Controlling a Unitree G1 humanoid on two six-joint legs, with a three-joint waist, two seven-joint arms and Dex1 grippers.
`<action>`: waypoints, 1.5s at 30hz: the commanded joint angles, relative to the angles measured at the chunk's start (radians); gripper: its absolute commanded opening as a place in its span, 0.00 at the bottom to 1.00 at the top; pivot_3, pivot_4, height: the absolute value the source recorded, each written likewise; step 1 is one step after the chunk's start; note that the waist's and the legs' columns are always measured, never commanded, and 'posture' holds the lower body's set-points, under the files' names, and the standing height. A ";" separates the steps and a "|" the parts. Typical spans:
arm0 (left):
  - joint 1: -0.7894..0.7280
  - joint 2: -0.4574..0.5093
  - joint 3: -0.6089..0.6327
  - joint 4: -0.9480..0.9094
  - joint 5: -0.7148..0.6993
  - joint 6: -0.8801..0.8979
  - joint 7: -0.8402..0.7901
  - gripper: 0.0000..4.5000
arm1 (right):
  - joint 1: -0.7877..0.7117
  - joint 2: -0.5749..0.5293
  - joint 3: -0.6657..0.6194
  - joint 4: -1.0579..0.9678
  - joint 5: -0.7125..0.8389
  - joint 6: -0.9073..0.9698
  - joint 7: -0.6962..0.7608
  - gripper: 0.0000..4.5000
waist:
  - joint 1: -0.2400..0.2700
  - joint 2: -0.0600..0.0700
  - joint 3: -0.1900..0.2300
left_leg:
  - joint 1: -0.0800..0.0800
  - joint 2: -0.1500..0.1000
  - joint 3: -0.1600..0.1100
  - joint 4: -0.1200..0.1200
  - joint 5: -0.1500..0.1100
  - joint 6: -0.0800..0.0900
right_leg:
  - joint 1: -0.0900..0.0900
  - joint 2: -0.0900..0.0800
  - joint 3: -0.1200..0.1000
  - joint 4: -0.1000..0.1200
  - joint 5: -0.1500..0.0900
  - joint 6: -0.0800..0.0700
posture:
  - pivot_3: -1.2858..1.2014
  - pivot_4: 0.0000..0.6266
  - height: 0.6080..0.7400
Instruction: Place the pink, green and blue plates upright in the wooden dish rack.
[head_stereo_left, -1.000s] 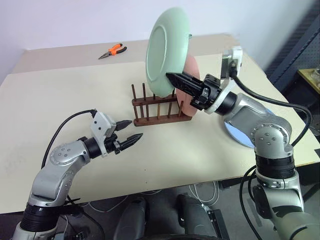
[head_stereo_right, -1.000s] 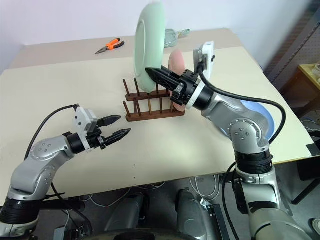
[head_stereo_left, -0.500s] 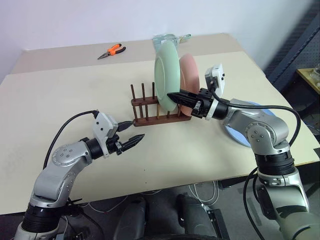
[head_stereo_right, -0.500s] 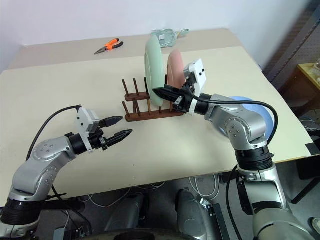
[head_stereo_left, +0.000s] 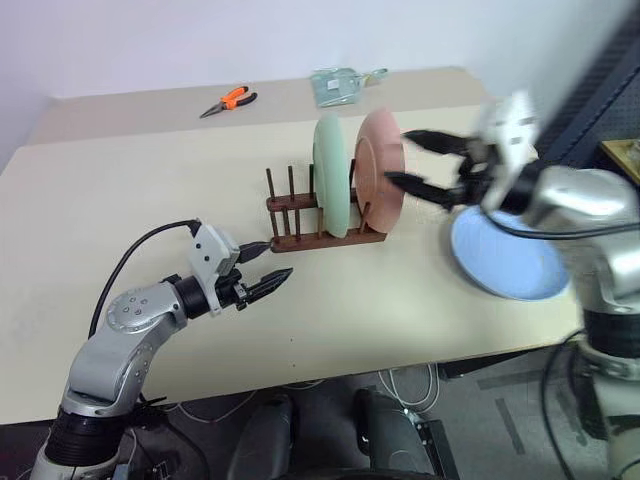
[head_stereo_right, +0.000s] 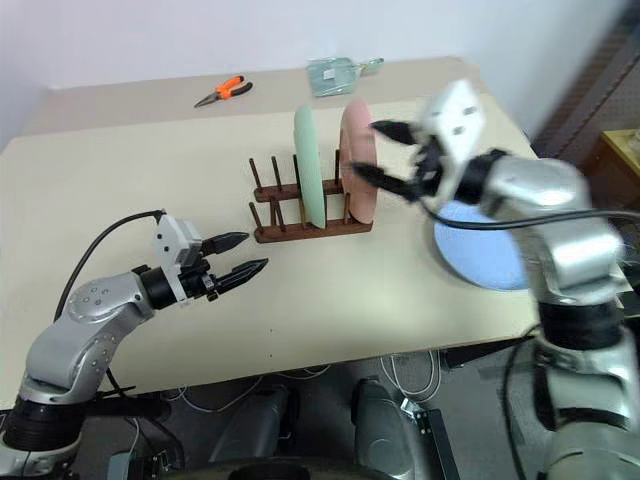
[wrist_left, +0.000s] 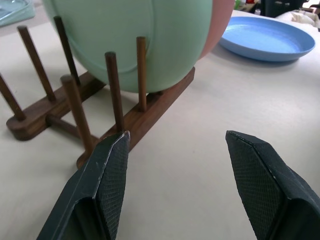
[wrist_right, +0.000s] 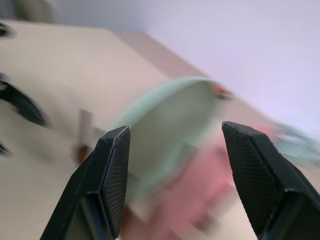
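My right gripper next grips the near rim (head_stereo_left: 466, 270) of the blue plate, toward the wooden dish rack.
The green plate (head_stereo_left: 330, 176) stands upright in the wooden dish rack (head_stereo_left: 296, 231), right beside the pink plate (head_stereo_left: 383, 168), which is upright in the slot to its right. The blue plate (head_stereo_left: 504, 257) lies flat on the table at the right. My right gripper (head_stereo_left: 400, 157) hovers open just right of the pink plate, holding nothing. My left gripper (head_stereo_left: 276, 258) is open and empty, low over the table in front of the rack's left end. In the left wrist view the rack's pegs (wrist_left: 114, 90) and the green plate (wrist_left: 145, 40) sit close ahead.
Orange-handled pliers (head_stereo_left: 228, 99) and a clear green dustpan (head_stereo_left: 338, 84) lie near the table's far edge. The rack's left slots (head_stereo_left: 281, 196) hold nothing. A dark metal frame (head_stereo_left: 606, 75) stands beyond the table's right side.
My right gripper lowered the green plate into the rack beside the pink one, let go, opened and drew back to the right. The left arm has stayed still.
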 joint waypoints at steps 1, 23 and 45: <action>-0.025 -0.005 -0.023 -0.013 -0.013 -0.011 -0.026 0.70 | 0.194 -0.076 -0.162 -0.119 0.066 0.078 0.060 0.65 | 0.007 -0.001 -0.001 | 0.000 0.000 0.000 0.000 0.000 0.000 | 0.000 0.000 0.000 0.000 0.000 0.000 | 0.52 0.24 0.99; -0.109 -0.052 -0.136 0.020 0.007 -0.025 -0.082 0.70 | 0.399 0.026 0.098 0.089 -0.455 -0.032 -0.307 0.01 | 0.003 -0.002 -0.002 | 0.004 0.002 0.009 0.002 0.000 0.001 | 0.002 0.000 0.002 0.000 -0.001 0.001 | 0.52 0.24 0.99; 0.084 0.005 0.162 0.220 0.097 -0.269 0.009 0.70 | -0.222 0.837 0.106 -0.028 0.860 0.173 -0.859 0.01 | -0.018 0.001 0.000 | 0.002 0.005 -0.001 -0.001 -0.001 0.001 | -0.001 0.001 -0.004 0.001 0.003 -0.005 | 0.52 0.24 0.99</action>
